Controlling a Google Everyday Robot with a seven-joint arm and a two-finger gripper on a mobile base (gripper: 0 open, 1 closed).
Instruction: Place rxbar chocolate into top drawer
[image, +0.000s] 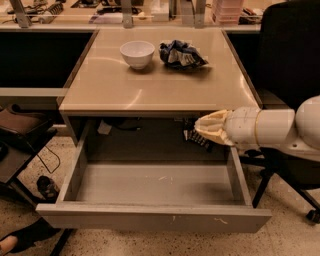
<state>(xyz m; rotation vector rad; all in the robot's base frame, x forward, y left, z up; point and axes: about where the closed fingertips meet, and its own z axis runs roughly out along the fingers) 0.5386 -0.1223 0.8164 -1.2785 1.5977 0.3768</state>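
My gripper will drop the rxbar chocolate on the drawer's grey bottom, near the side (201, 172) closest to my arm.
My gripper (202, 131) reaches in from the right, just below the table's front edge and above the back right of the open top drawer (150, 186). It is shut on the rxbar chocolate (196, 137), a dark bar with pale lettering that sticks out to the left and down from the pale fingers (212, 125). The drawer is pulled far out and its grey floor is bare except for a small white object and a dark one at the back left. Its front panel (155, 218) shows small white scuffs.
On the beige table (155, 85) stand a white bowl (137, 53) and a crumpled blue-and-white snack bag (181, 54). A black office chair (292, 70) is at the right behind my arm. A desk with cables and a shoe are at the left.
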